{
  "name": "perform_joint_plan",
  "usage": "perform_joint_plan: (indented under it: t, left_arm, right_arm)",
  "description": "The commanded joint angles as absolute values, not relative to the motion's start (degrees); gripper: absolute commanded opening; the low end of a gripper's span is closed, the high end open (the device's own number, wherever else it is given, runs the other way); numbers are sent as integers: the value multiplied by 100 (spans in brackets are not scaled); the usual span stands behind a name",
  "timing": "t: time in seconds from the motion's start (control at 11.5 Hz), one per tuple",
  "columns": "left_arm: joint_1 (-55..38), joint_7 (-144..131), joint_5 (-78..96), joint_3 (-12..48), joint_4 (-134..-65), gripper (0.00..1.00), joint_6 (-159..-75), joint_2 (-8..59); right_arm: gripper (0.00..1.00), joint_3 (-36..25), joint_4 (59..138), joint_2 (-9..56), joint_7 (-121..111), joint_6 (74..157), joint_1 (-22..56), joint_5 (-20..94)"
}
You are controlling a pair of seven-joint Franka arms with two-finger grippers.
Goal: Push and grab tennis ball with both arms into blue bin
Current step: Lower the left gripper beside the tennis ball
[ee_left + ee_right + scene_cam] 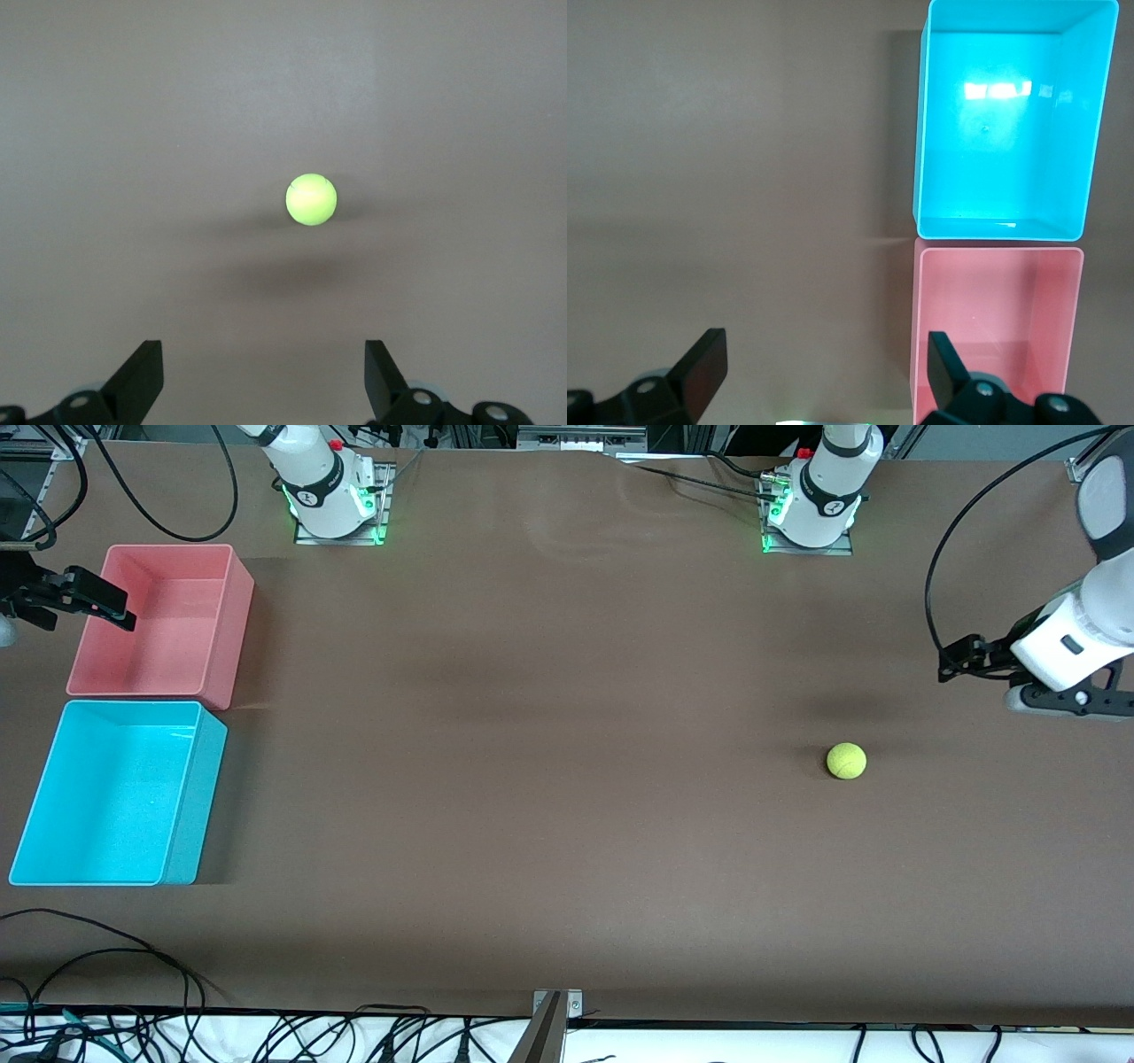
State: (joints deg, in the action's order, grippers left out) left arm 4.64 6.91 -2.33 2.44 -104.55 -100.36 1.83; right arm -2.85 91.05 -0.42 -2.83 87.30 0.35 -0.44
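Note:
Next, I close my left gripper empty beside the tennis ball, on the ball's side (867, 759) facing away from the blue bin, ready to push.
The yellow-green tennis ball (846, 761) lies on the brown table toward the left arm's end, also seen in the left wrist view (311, 199). My left gripper (950, 662) hangs open over bare table near that end, apart from the ball, its jaws (263, 354) wide with nothing between them. The blue bin (190, 806) stands empty at the right arm's end, near the front camera, and appears in the right wrist view (1005, 133). My right gripper (111, 611) is open (824, 350) over the inner edge of the pink bin.
An empty pink bin (226, 629) (992, 328) stands against the blue bin, farther from the front camera. Cables (133, 957) lie along the table's front edge, with a metal bracket (554, 1019) at its middle. Both arm bases stand at the back.

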Motion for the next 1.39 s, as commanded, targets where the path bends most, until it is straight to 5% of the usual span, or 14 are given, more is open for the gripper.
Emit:
perform_joint_plan:
  t: [0.0, 0.17, 0.26, 0.35, 0.52, 1.31]
  left_arm:
    - [510, 809, -308, 229, -11370, 100, -11237, 184]
    - [501, 800, -281, 220, -11723, 100, -11985, 351]
    - [501, 817, -299, 220, -11820, 87, -12258, 430]
    - [466, 1026, -351, 220, -11908, 52, -12330, 483]
    - [413, 2060, -334, 228, -11971, 5, -12331, 650]
    - [729, 7105, 348, 185, -12164, 4, -13447, 1467]
  right_arm:
    - [100, -290, 8965, 9, -255, 8640, 9, 53]
    - [100, -290, 8965, 17, -255, 8648, 9, 53]
    - [100, -290, 8956, 9, -255, 8648, 9, 53]
    - [100, -290, 8956, 9, -255, 8648, 9, 53]
    - [100, -290, 8956, 9, -255, 8648, 9, 53]
    - [100, -290, 8965, 17, -255, 8648, -9, 53]
